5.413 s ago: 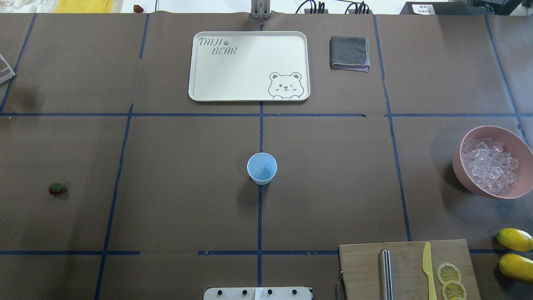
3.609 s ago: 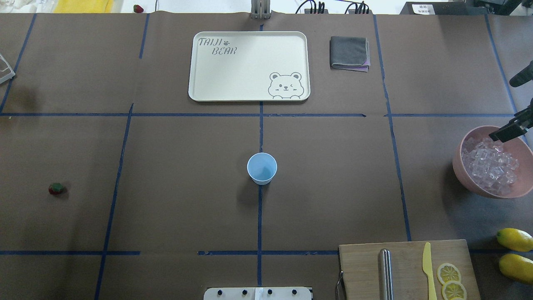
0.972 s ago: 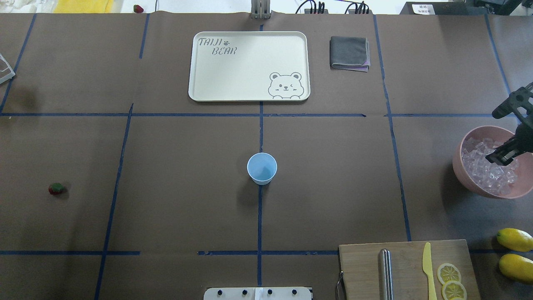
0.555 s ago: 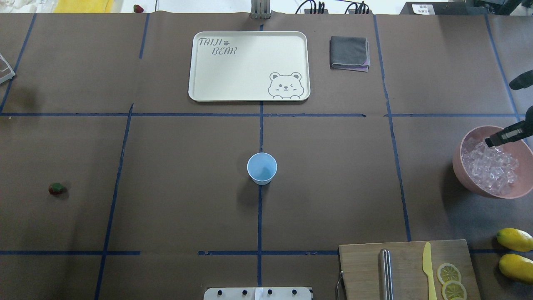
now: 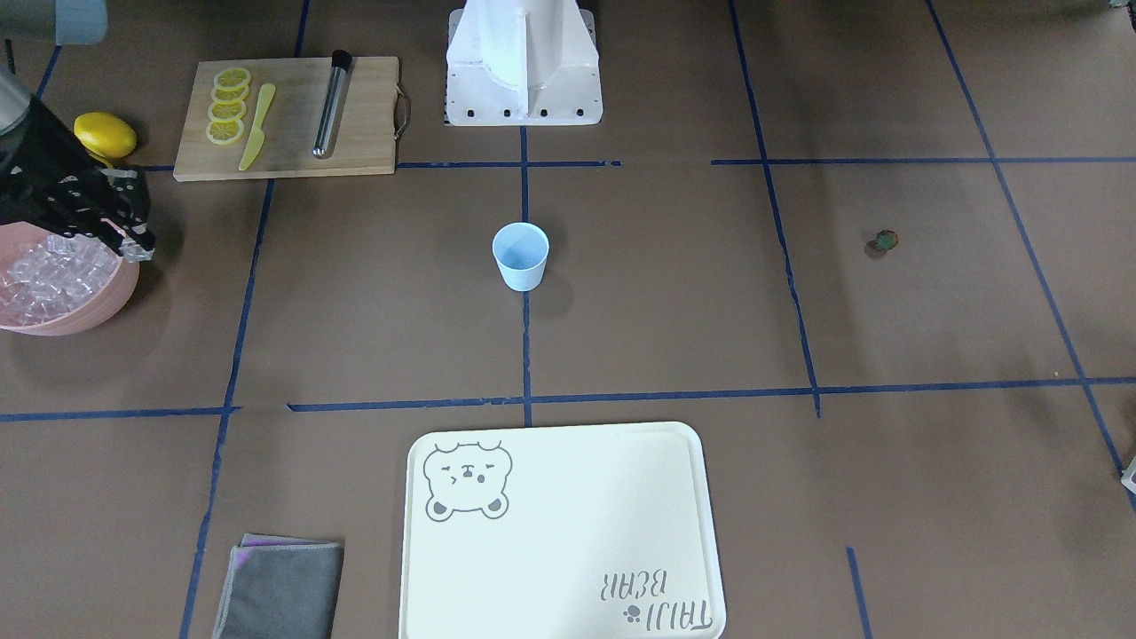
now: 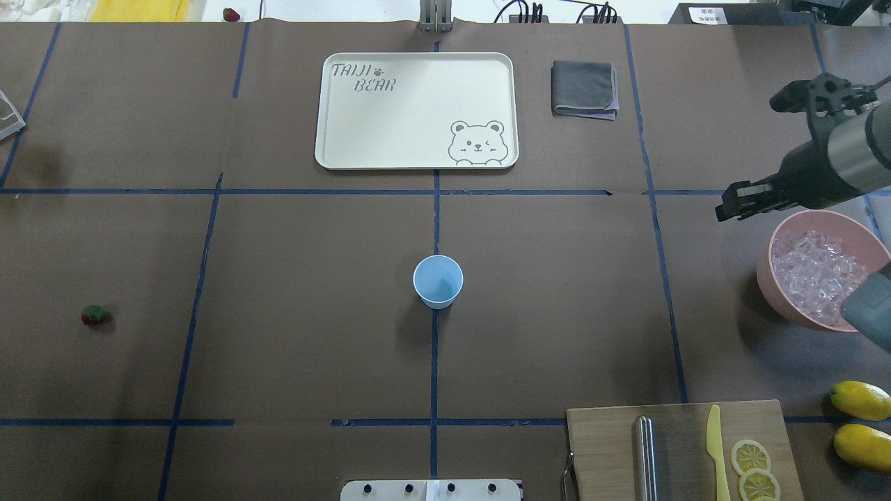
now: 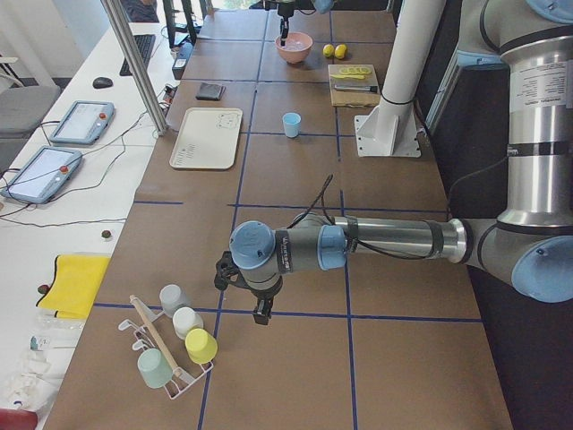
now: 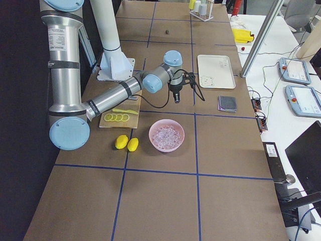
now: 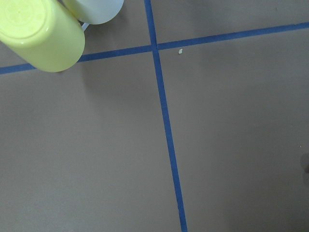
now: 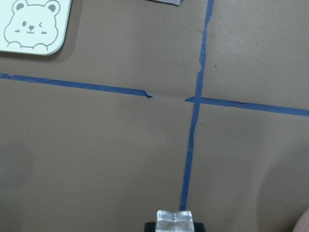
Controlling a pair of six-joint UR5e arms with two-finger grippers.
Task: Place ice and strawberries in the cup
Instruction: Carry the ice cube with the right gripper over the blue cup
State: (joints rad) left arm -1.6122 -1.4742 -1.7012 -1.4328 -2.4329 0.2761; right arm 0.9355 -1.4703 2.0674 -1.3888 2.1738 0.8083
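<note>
Next, my right gripper lets go of the ice cube above the light blue cup (image 5: 522, 259) that stands on the blue tape line.
The light blue cup (image 6: 438, 280) stands upright at the table's middle, also in the front view (image 5: 520, 255). Ice cubes (image 6: 814, 278) fill the pink bowl (image 6: 769, 285) at the right edge. My right gripper (image 6: 727, 209) hovers just beyond the bowl's far left rim, well right of the cup. It is shut on one ice cube (image 10: 175, 221). The strawberry (image 6: 94, 315) lies alone at the far left. My left gripper (image 7: 261, 313) shows only in the exterior left view, above the table's left end. I cannot tell whether it is open or shut.
A cream tray (image 6: 334, 156) and a folded grey cloth (image 6: 583, 88) lie at the far side. A cutting board (image 6: 605, 435) with a knife, a metal rod and lemon slices sits near right, with two lemons (image 6: 860, 400) beside it. A cup rack (image 7: 170, 349) stands by my left arm.
My right gripper dipped into the ice bowl, then rose out and moved left past the bowl's rim, now holding an ice cube. The cup and the strawberry have not moved.
</note>
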